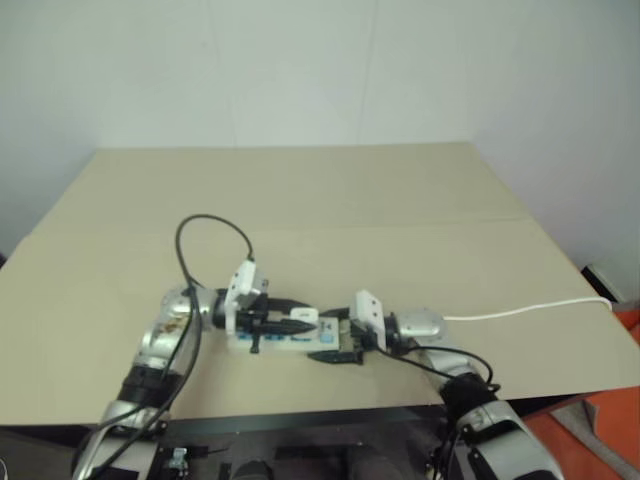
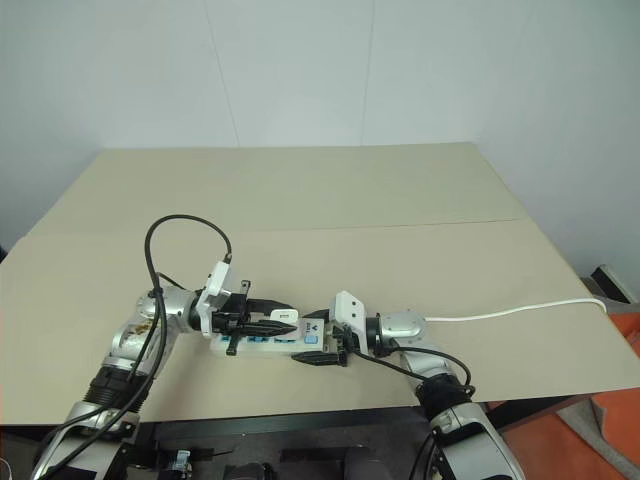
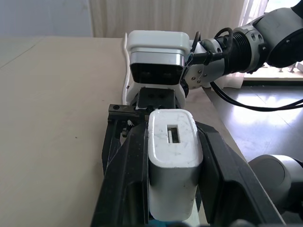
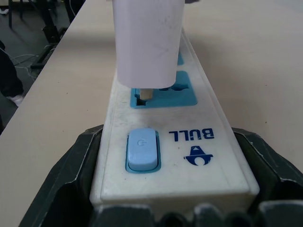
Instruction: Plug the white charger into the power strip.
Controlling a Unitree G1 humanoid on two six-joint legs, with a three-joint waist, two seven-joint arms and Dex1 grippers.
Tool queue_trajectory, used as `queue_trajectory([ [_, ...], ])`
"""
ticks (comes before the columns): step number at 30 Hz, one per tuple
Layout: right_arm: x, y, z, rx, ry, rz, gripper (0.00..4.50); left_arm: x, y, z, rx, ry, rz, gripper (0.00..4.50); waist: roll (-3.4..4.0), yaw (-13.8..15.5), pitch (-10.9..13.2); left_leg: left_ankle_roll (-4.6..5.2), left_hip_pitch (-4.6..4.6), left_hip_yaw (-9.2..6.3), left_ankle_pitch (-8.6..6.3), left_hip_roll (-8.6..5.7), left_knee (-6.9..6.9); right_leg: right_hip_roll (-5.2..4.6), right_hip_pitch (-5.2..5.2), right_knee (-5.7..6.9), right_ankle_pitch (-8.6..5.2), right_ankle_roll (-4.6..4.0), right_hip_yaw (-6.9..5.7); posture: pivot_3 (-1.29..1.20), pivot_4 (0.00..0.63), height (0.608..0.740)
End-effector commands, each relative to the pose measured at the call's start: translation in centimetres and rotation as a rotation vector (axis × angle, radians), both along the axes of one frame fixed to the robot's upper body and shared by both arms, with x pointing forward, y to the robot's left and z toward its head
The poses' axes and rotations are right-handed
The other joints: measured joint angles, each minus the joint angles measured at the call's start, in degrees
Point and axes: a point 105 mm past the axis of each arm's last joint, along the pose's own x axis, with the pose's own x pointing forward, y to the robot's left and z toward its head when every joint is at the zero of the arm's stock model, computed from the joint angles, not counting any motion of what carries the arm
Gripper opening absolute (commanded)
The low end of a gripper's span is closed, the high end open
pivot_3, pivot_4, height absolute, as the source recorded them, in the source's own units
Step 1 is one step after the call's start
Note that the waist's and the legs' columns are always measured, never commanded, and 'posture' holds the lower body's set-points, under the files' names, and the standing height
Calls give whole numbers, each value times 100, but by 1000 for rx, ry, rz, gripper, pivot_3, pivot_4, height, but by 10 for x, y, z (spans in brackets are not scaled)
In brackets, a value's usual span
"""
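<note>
Next, I let go of the white charger with my left gripper in the power strip's socket [image 1: 302, 332] [image 3: 171, 220] nearest the blue switch.
The white charger [image 3: 174, 156] is pinched between the two black fingers [image 3: 125, 179] of my left gripper [image 1: 300, 322], which is shut on it. It stands upright over the power strip [image 4: 165, 142], a white bar with blue sockets lying near the table's front edge. A metal prong under the charger [image 4: 147, 42] hangs just above the slot of the socket closest to the blue switch [image 4: 142, 149], and a gap remains between the charger body and the socket face. My right gripper [image 1: 335, 345] is shut on the strip's switch end, one finger [image 4: 71, 175] on each side.
The strip's thin white cord [image 1: 520, 310] runs right across the tan table [image 1: 330, 200] to its right edge. A black cable loop [image 1: 210, 225] arches above my left wrist. The table's front edge lies just below both grippers.
</note>
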Motion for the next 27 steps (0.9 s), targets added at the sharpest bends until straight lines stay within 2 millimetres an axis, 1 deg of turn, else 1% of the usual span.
queue_trajectory([
  [1, -4, 0, -7, -45, 6, 29, 3413, 1, 3, 4, 14, -42, -10, 1019, 0, 0, 0, 0, 0, 0, 0, 0, 0, 0, 0, -1, 0, 0, 0, 0, 150, 740],
  [6, -4, 0, -7, -45, 6, 28, 3413, 3, 5, 2, 18, -44, -4, 1019, 0, 2, 0, 0, 0, 1, 0, 0, 0, 0, 0, -2, 0, 0, 1, 0, 150, 740],
  [11, -4, 0, -7, -45, 6, 27, 3413, 3, 6, -4, 43, -47, -10, 1019, 0, 3, 0, 0, 0, 1, 0, 0, -1, 0, 0, -3, 0, 0, 0, 0, 150, 740],
  [16, -4, 0, -7, -46, 4, 25, 3413, 3, 6, -4, 39, -46, -14, 1019, 0, 3, 0, 0, 0, 1, 0, 0, -1, 0, 0, -5, 0, 0, 1, 0, 150, 740],
  [21, -4, 0, -6, -47, 5, 25, 3413, 1, 7, -6, 50, -34, -33, 1019, 0, 3, 0, 0, 0, 0, 0, 0, -2, 0, 0, -5, 0, 0, 0, 0, 150, 740],
  [27, -4, 0, -8, -48, 7, 23, 3413, -3, 10, -13, 76, -18, -50, 1019, 0, -10, 0, 0, -1, 1, 0, 0, -3, 0, -1, -9, 0, 0, 1, 0, 150, 740],
])
